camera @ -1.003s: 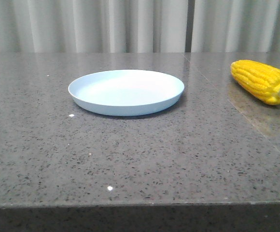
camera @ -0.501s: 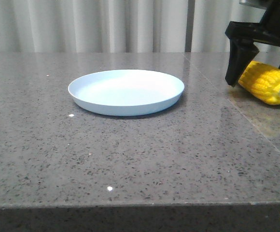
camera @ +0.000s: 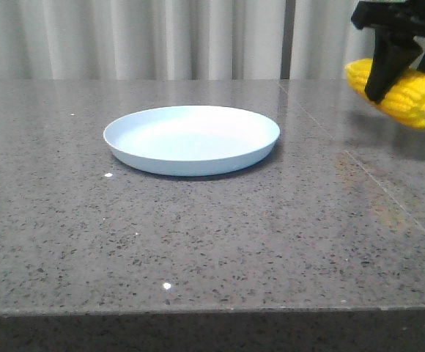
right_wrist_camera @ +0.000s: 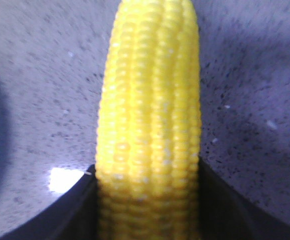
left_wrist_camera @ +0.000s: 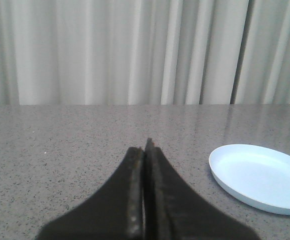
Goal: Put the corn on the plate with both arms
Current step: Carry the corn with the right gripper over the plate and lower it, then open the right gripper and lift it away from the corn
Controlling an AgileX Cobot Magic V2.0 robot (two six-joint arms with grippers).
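Observation:
I am going to use my right gripper to set the yellow corn, still held above the table, down in the middle of the pale blue plate point(camera: 205, 125).
The pale blue plate point(camera: 191, 139) sits bare on the grey stone table point(camera: 198, 242), left of the table's middle seam. My right gripper point(camera: 409, 86) is shut on the yellow corn point(camera: 420, 110) and holds it above the table at the far right, stub end toward the right edge. In the right wrist view the corn point(right_wrist_camera: 150, 115) fills the space between my right gripper's point(right_wrist_camera: 149, 200) two dark fingers point(right_wrist_camera: 72, 212). My left gripper point(left_wrist_camera: 145, 150) is shut and empty, high over the table, with the plate point(left_wrist_camera: 260, 175) off to one side. It is out of the front view.
A pale pleated curtain point(camera: 161, 37) hangs behind the table's far edge. A seam point(camera: 388, 191) runs across the right part of the table. The table's front edge point(camera: 198, 312) is near the camera.
My right gripper came in from the upper right, closed around the corn and lifted it off the table. The plate has not moved.

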